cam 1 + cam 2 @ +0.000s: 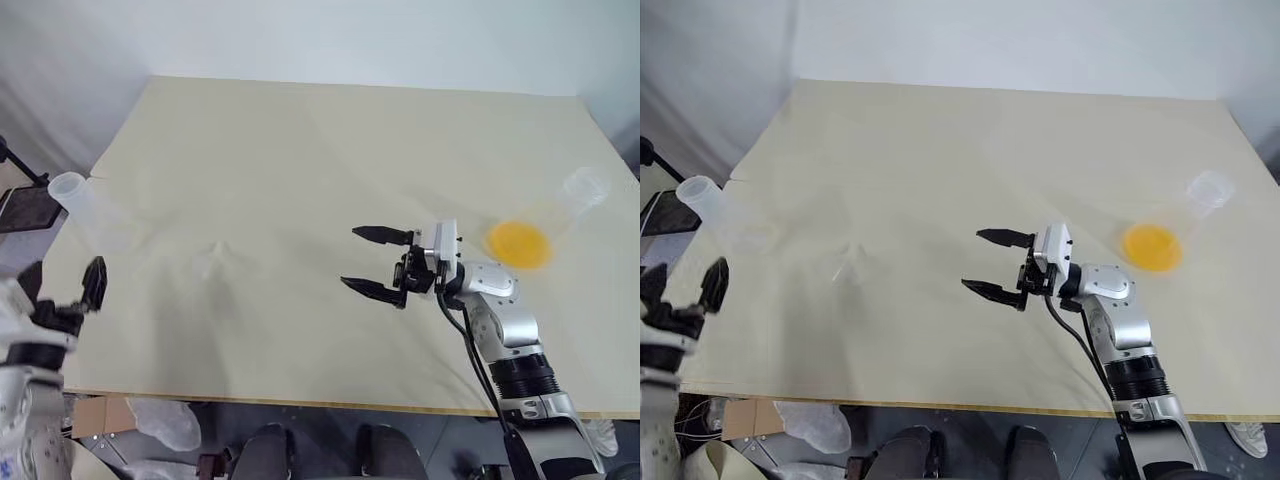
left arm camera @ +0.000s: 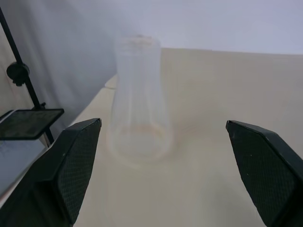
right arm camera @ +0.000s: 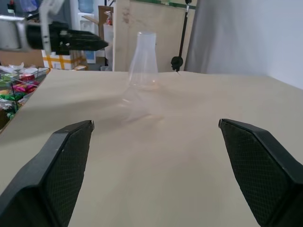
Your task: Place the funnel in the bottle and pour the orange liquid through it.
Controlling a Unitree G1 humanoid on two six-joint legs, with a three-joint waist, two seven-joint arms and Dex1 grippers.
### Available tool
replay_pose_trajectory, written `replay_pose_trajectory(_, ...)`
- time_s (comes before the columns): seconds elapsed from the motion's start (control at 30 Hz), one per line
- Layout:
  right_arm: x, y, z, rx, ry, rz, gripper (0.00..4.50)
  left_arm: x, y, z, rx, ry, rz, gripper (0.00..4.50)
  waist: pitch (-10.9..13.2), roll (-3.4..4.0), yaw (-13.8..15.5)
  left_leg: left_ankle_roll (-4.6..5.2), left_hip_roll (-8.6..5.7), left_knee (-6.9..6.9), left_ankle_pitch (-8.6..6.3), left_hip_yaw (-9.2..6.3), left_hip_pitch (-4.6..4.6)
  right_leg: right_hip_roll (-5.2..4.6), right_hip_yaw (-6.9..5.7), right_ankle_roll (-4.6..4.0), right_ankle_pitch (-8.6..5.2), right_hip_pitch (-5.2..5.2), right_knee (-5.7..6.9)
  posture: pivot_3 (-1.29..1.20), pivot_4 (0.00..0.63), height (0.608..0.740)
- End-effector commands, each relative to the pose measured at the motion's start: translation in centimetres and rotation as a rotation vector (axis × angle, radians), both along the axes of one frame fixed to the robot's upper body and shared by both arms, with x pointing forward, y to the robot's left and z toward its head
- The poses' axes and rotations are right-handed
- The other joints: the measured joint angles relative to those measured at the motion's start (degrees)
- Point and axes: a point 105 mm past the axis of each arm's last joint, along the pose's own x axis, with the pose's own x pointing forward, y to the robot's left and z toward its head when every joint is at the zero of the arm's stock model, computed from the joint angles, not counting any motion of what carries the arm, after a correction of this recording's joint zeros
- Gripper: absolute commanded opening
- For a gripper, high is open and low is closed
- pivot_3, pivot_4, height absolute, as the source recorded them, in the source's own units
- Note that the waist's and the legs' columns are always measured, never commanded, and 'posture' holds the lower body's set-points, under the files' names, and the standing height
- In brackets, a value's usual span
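The whitish bottle has a neck (image 1: 81, 202) (image 2: 138, 57) just below the bottle's rim. I should close my left gripper on that neck of the bottle.
The bottle (image 1: 88, 212), whitish and translucent, stands near the table's left edge. It also rises straight ahead of my left gripper (image 2: 165, 161), whose fingers stand wide open with nothing between them. A faint clear funnel (image 1: 210, 262) lies on the table right of the bottle. The orange liquid (image 1: 518, 243) is a shallow pool in a clear conical flask (image 1: 583, 188) at the right side. My right gripper (image 1: 375, 262) hovers open and empty over the table's middle, pointing left toward the funnel (image 3: 135, 104) and the bottle (image 3: 143, 59), with the flask behind it.
The pale table (image 1: 330, 150) spreads wide between the bottle and the flask. A black stand with a dark tray (image 2: 28, 123) sits off the table's left edge. Boxes and clutter (image 3: 23, 75) lie beyond the table's left end.
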Motion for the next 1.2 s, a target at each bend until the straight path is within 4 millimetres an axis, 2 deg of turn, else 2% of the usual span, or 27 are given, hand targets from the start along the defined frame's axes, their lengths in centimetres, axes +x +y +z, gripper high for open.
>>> replay_pose_trajectory(0.03, -0.3, 0.0, 1.1, 0.024, -0.054, 0.003, 4.43, 2.2, 1.5, 1.2, -0.007, 0.023, 0.054, 4.5, 0.01, -0.01, -0.51, -0.01, 0.0, -0.01, -0.01, 0.0, 0.01, 0.0, 0.01, 0.0, 0.0, 0.0, 0.01, 0.0, 0.15, 0.74)
replay_pose_trajectory(0.2, -0.4, 0.0, 1.2, 0.036, -0.057, -0.009, 4.43, 4.8, 2.8, 2.6, -0.016, 0.022, 0.12, 4.5, 0.0, -0.03, -0.8, -0.07, 0.01, 0.0, 0.0, 0.01, 0.03, 0.05, 0.03, 0.0, 0.0, -0.06, 0.12, 0.0, 0.15, 0.74)
replay_pose_trajectory(0.3, -0.4, 0.0, 1.2, 0.039, -0.058, -0.014, 4.43, 6.7, 2.8, 3.1, -0.008, 0.019, 0.11, 4.5, 0.0, -0.02, -0.72, -0.08, 0.0, 0.0, 0.0, 0.0, 0.03, 0.06, 0.0, 0.0, 0.0, -0.07, 0.15, 0.0, 0.15, 0.74)
replay_pose_trajectory(0.47, -0.3, 0.0, 1.3, 0.042, -0.062, -0.021, 4.43, 8.6, 2.8, 3.7, 0.007, 0.01, 0.107, 4.5, 0.0, -0.04, -0.74, -0.1, -0.02, 0.0, -0.01, 0.01, 0.01, 0.05, 0.01, 0.0, 0.0, -0.11, 0.18, 0.0, 0.15, 0.74)
replay_pose_trajectory(0.67, -0.4, -0.1, 0.9, 0.045, -0.062, -0.028, 4.43, 10.4, 2.8, 5.0, 0.037, -0.016, 0.103, 4.5, 0.02, -0.06, -0.74, -0.09, -0.03, 0.01, -0.01, 0.01, 0.0, 0.05, -0.02, 0.0, 0.0, -0.11, 0.19, 0.0, 0.15, 0.74)
replay_pose_trajectory(0.8, -0.4, -0.2, 0.7, 0.048, -0.062, -0.037, 4.43, 10.6, 3.3, 5.0, 0.045, -0.008, 0.121, 4.5, 0.02, -0.07, -0.84, -0.09, -0.03, 0.01, -0.01, 0.02, 0.0, 0.04, -0.01, 0.0, 0.0, -0.12, 0.19, 0.0, 0.15, 0.74)
replay_pose_trajectory(0.9, -0.4, -0.3, 0.7, 0.051, -0.063, -0.046, 4.5, 10.6, 3.7, 4.9, 0.054, 0.004, 0.141, 3.94, 0.02, -0.07, -0.87, -0.09, -0.02, 0.01, -0.01, 0.04, 0.0, 0.05, -0.01, 0.0, 0.0, -0.14, 0.21, 0.0, 0.15, 0.74)
replay_pose_trajectory(1.07, -0.3, -0.3, 0.5, 0.058, -0.064, -0.054, 4.5, 10.5, 4.0, 5.1, 0.05, -0.002, 0.141, 2.41, 0.03, -0.08, -0.79, -0.09, -0.02, 0.01, -0.01, 0.02, 0.0, 0.04, -0.01, 0.0, 0.0, -0.14, 0.23, 0.0, 0.15, 0.74)
replay_pose_trajectory(1.2, -0.2, -0.3, 0.5, 0.064, -0.068, -0.061, 4.5, 10.4, 3.2, 6.2, 0.043, -0.075, 0.092, 2.34, 0.03, -0.08, -0.8, -0.09, -0.02, 0.02, -0.01, 0.02, 0.0, 0.04, -0.01, 0.0, 0.0, -0.14, 0.23, 0.0, 0.15, 0.74)
